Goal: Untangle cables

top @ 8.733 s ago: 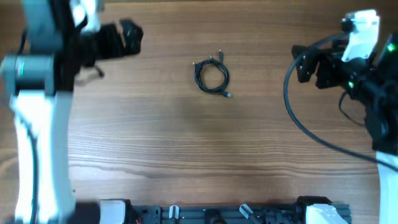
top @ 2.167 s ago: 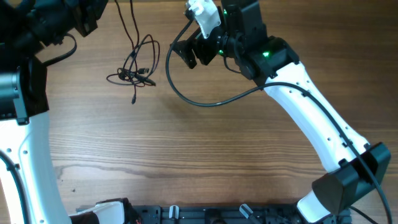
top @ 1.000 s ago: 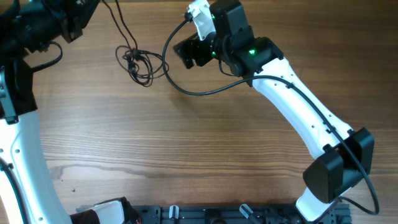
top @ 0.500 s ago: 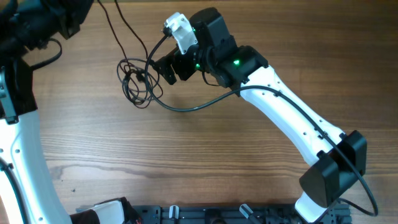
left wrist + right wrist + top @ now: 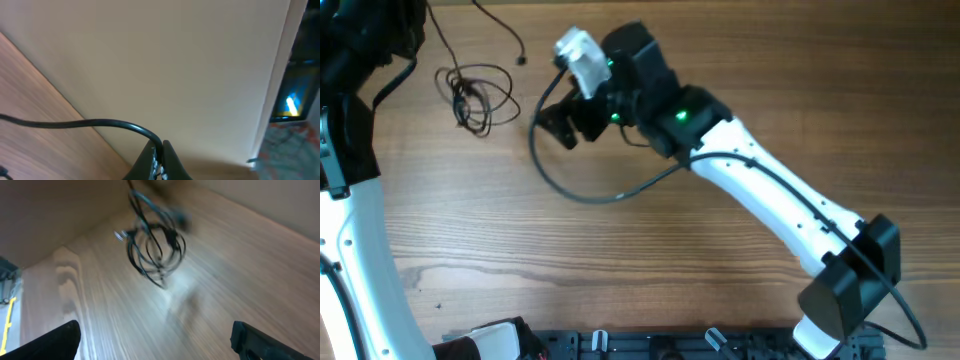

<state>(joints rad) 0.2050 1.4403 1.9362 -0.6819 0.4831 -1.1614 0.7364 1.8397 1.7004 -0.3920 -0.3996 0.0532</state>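
Note:
Next, I take the bundle (image 5: 478,102) with my right gripper and pull it away over the clear table, as the tangled loops hang from the cable in my left gripper.
The cables (image 5: 476,94) form a small bundle of thin black loops at the table's far left. One strand (image 5: 446,38) rises from the bundle toward the top left corner. Another strand ends in a plug (image 5: 521,60) just right of it. In the left wrist view my left gripper (image 5: 161,150) is shut on a black cable (image 5: 85,122), held above the table. My right gripper (image 5: 554,120) stands open a short way right of the bundle. The right wrist view shows the blurred cables (image 5: 155,247) ahead of its wide-apart fingertips (image 5: 55,340), with nothing between them.
The right arm (image 5: 770,210) stretches diagonally from its base (image 5: 840,300) at the front right. Its thick black supply cable (image 5: 570,188) loops over the table below the gripper. The left arm (image 5: 355,200) runs down the left edge. A pale wall (image 5: 175,60) stands behind the table.
The cable bundle has been drawn left and toward the back by my left gripper. My right arm has swung left after it, still open.

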